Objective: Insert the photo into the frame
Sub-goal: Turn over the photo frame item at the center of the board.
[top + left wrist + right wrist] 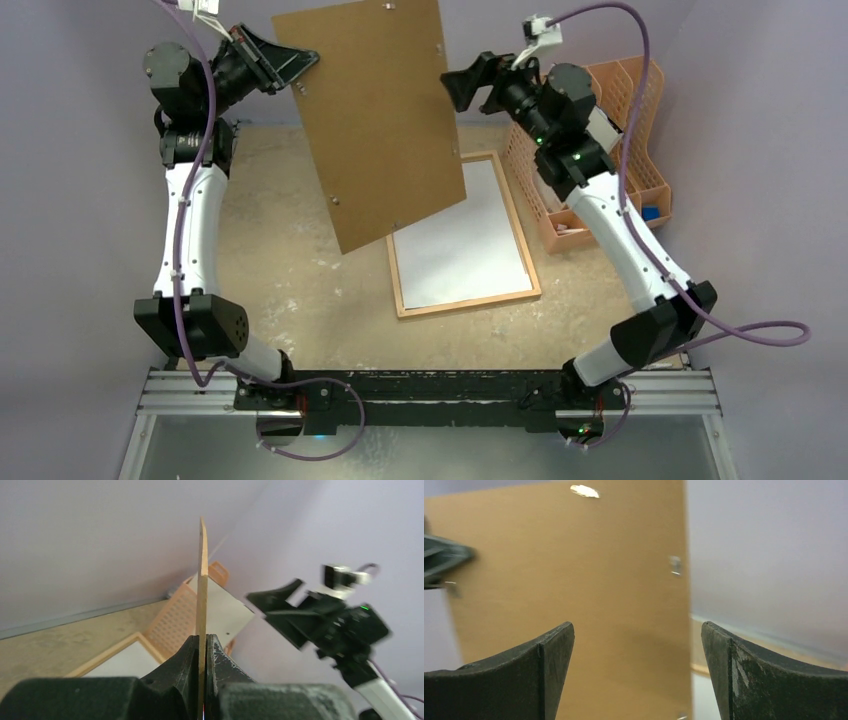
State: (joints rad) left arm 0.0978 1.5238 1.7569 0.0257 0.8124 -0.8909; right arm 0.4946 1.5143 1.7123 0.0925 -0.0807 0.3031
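Note:
The robot's right gripper should grasp the middle of the backing panel's free edge [453, 109] [690, 650], between the metal clips and across from the left gripper.
The frame [471, 303] of thin light wood lies flat on the table right of centre. A white sheet [460, 245] lies inside it, which looks like the photo with its white back up. My left gripper [305, 68] is shut on the left edge of the brown hardboard backing panel [385, 120] and holds it upright, high over the frame's far left part. In the left wrist view the panel's thin edge [202, 580] sits between the jaws of the left gripper [205, 642]. My right gripper [455, 85] is open and empty just right of the panel [574, 580], apart from it.
An orange lattice organizer [620, 120] stands at the back right behind the right arm, with a white-grey board [225, 610] in it. The tan table surface [290, 270] lies left of the frame. Lilac walls close in on the sides.

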